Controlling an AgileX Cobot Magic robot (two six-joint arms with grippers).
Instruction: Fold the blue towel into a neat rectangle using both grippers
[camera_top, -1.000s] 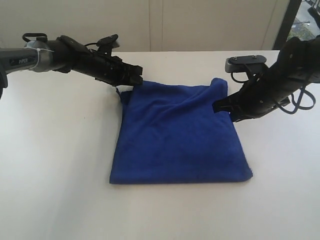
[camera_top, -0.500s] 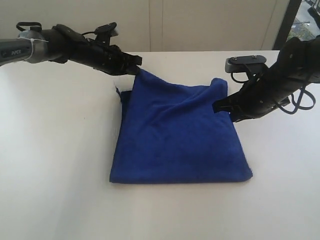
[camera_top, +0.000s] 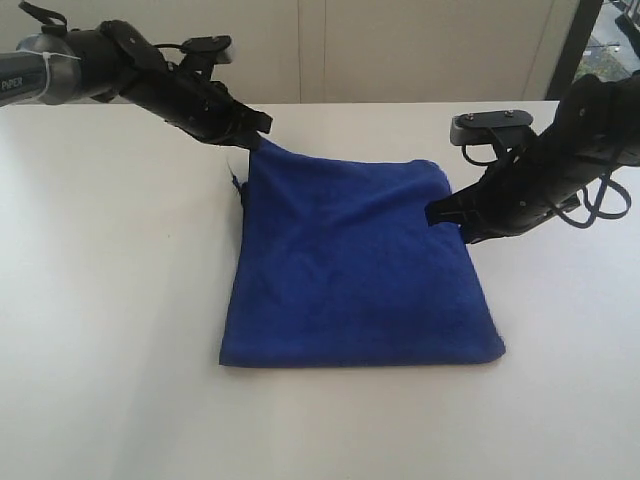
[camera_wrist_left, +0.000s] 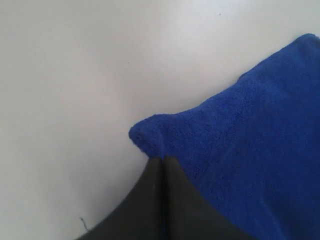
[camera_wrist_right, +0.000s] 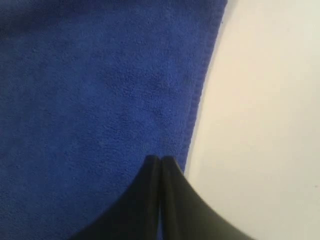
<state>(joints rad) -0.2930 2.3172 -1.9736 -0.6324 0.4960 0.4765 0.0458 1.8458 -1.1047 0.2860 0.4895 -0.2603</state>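
Note:
The left gripper pinches the far corner of the towel (camera_top: 261, 172) into a raised, bunched tip, so it should lower it, open, and then press the corner down with closed fingers to settle it flat.
The blue towel (camera_top: 360, 270) lies folded on the white table (camera_top: 110, 300), roughly square. My left gripper (camera_top: 258, 140) is shut on its far left corner and holds that corner raised off the table. In the left wrist view the closed fingertips (camera_wrist_left: 163, 158) pinch a bunched tip of the towel (camera_wrist_left: 250, 140). My right gripper (camera_top: 432, 215) is shut at the towel's right edge near the far right corner. Seen from the right wrist, the closed tips (camera_wrist_right: 160, 158) sit just inside the stitched hem of the towel (camera_wrist_right: 100, 90). The top layer stretches smooth between both grippers.
The table's far edge (camera_top: 350, 103) meets a pale wall just behind the towel. A dark frame (camera_top: 578, 45) stands at the back right, and loose cables (camera_top: 600, 205) hang from the right arm. Bare tabletop surrounds the towel.
My left gripper closed on the far left corner and lifted it up and to the left. The wrinkles in the top layer have pulled flat. The right arm stayed still.

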